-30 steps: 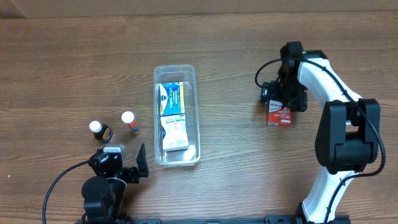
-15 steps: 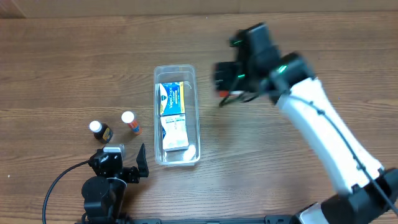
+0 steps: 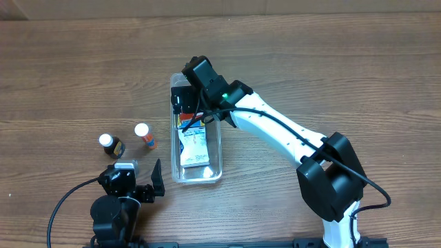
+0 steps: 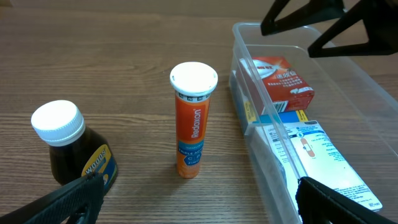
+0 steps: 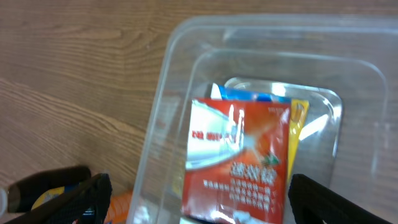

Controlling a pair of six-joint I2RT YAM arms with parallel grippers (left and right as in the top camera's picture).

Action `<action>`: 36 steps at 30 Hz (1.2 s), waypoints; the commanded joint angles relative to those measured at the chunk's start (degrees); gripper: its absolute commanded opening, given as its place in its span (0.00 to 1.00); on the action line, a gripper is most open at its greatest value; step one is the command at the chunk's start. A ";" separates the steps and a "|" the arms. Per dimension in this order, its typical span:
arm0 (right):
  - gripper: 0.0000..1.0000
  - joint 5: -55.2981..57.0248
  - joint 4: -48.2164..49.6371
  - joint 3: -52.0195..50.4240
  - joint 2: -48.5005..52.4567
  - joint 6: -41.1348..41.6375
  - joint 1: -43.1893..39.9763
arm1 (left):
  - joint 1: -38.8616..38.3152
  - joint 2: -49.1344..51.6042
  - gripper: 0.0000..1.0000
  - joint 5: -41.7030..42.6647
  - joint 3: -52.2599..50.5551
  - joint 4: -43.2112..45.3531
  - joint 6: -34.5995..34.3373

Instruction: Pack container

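My left gripper is to go next to the brown bottle beside the orange tube and close on the bottle's white cap (image 3: 105,140) (image 4: 57,123).
The clear container (image 3: 218,141) stands in the middle of the table. It holds a blue and yellow box, a white box (image 3: 194,148) and a red box (image 3: 183,122). My right gripper (image 3: 185,105) hovers over the container's far end, open, its fingers apart on either side of the red box (image 5: 239,162), which lies on the blue box inside the container (image 5: 166,87). My left gripper (image 3: 153,184) is open and empty near the front edge, left of the container. In the left wrist view my left gripper (image 4: 199,202) faces the orange tube, with the container (image 4: 258,149) and the red box (image 4: 283,78) off to the right.
An orange tube with a white cap (image 3: 144,135) (image 4: 193,121) and a brown bottle with a white cap (image 3: 110,145) (image 4: 68,146) stand left of the container, just ahead of my left gripper.
My right arm swung from the right side of the table to over the container's far end with the red box. The box now lies in the container and the fingers are apart. The left arm stayed still.
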 commanded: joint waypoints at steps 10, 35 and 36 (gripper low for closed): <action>1.00 1.49 -34.58 5.25 -25.70 -3.04 -33.14 | 0.00 -0.48 1.00 0.42 -0.09 -0.07 0.68; 1.00 1.46 -38.66 5.25 -25.55 -3.02 -37.86 | 4.11 76.81 1.00 -6.05 74.40 -36.11 -18.27; 1.00 1.46 -38.66 5.25 -25.55 -3.02 -37.86 | 5.95 78.38 1.00 -6.05 74.38 -36.59 -18.73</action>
